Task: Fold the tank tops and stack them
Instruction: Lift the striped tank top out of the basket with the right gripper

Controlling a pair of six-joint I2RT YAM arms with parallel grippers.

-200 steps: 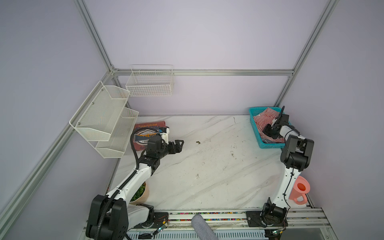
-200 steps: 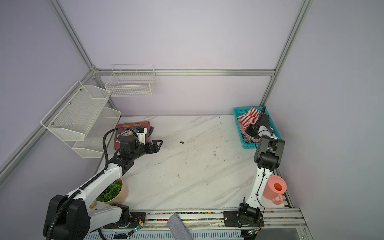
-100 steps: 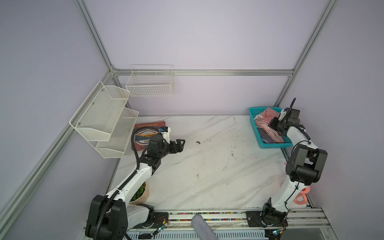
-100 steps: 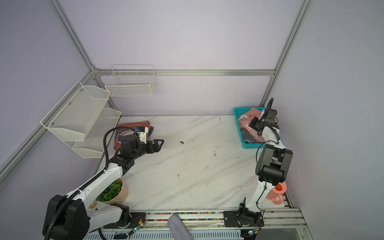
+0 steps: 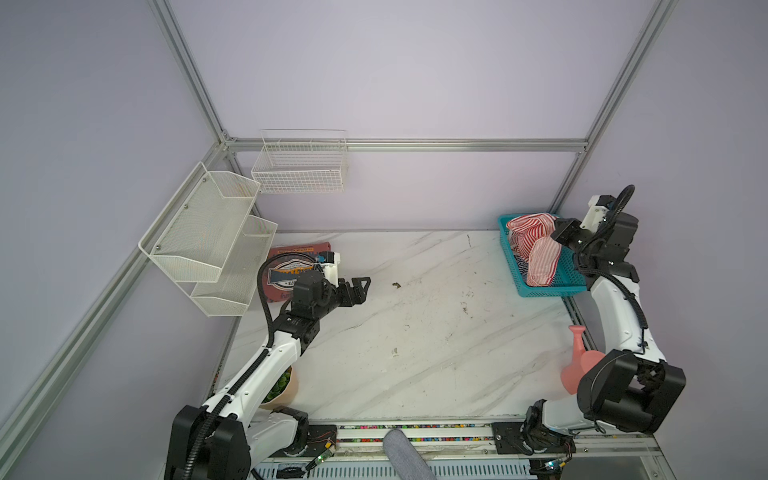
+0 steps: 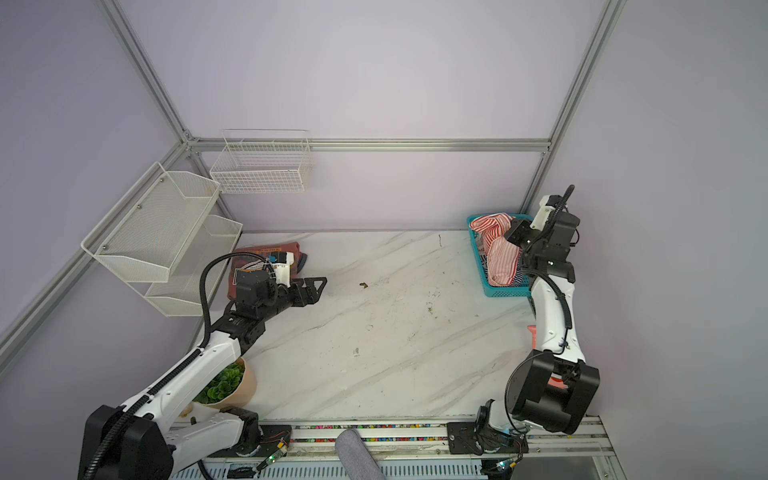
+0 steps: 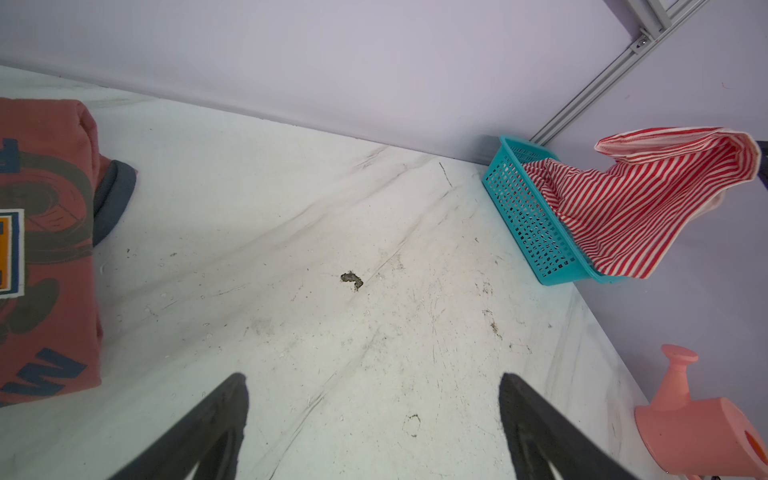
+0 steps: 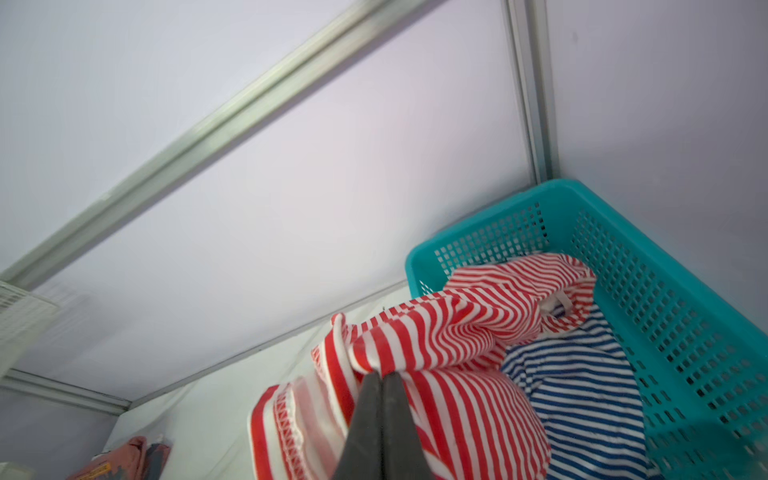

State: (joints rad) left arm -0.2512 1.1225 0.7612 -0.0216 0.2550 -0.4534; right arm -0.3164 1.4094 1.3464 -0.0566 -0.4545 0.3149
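Observation:
I need to let go of the red-and-white striped tank top with my right gripper on marble (image 5: 409, 295) between the rust-red garment and the teal basket.
My right gripper (image 8: 381, 376) is shut on a fold of the red-and-white striped tank top (image 8: 457, 332). It holds the top up over the teal basket (image 5: 540, 291) at the table's back right, and the cloth's lower end hangs down into the basket. In both top views the striped cloth (image 5: 540, 249) (image 6: 503, 253) drapes from that gripper (image 5: 556, 237). The navy-and-white striped tank top (image 8: 582, 386) lies crumpled in the basket. My left gripper (image 5: 361, 286) (image 7: 374, 378) hovers open over bare marble at the left, with nothing between its fingers.
A rust-red printed garment (image 5: 286, 251) lies folded behind the left gripper. White mesh shelves (image 5: 208, 237) and a wire basket (image 5: 299, 166) hang on the walls at back left. A pink watering can (image 5: 579, 365) stands by the right arm, a potted plant (image 6: 228, 386) at front left.
My right gripper has risen from inside the basket and lifted the red-and-white striped top with it. The left arm has barely moved.

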